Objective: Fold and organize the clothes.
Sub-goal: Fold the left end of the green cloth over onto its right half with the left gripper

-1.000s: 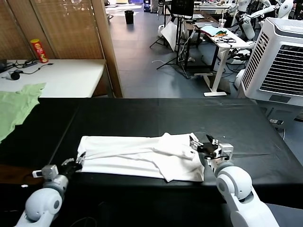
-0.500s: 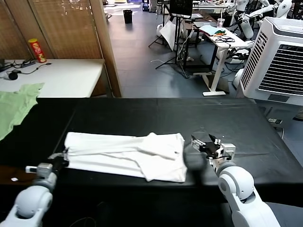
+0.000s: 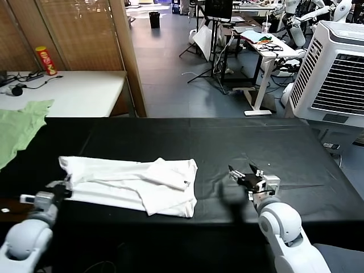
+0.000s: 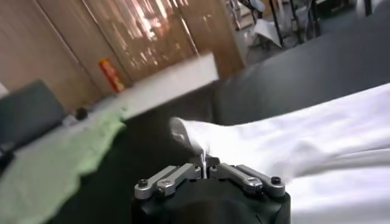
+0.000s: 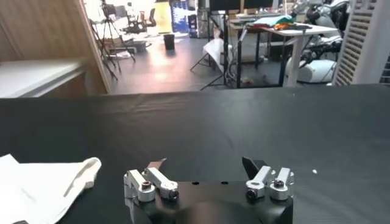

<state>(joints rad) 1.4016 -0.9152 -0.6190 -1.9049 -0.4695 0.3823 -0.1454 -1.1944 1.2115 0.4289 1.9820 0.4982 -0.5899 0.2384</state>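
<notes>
My left gripper needs to let go of the end of the white T-shirt it holds on top of the end (image 3: 187, 185) nearest my right gripper.
The white T-shirt (image 3: 132, 182) lies folded lengthwise on the black table (image 3: 227, 142), left of centre, plain side up. My left gripper (image 3: 63, 189) is shut on the shirt's left end at the table's front left. In the left wrist view the shirt (image 4: 317, 134) stretches away from the shut gripper (image 4: 204, 165). My right gripper (image 3: 244, 175) is open and empty, a short way right of the shirt's right end. In the right wrist view the open gripper (image 5: 204, 163) is over bare black cloth, with the shirt's end (image 5: 42, 182) at the side.
A light green garment (image 3: 20, 128) lies at the table's far left. A white side table (image 3: 74, 91) with a red can (image 3: 47, 61) stands behind it. A white cooler unit (image 3: 335, 68) stands at the right.
My left gripper has dragged the shirt leftward across the table. My right gripper stays in place, still open and now apart from the shirt's right end.
</notes>
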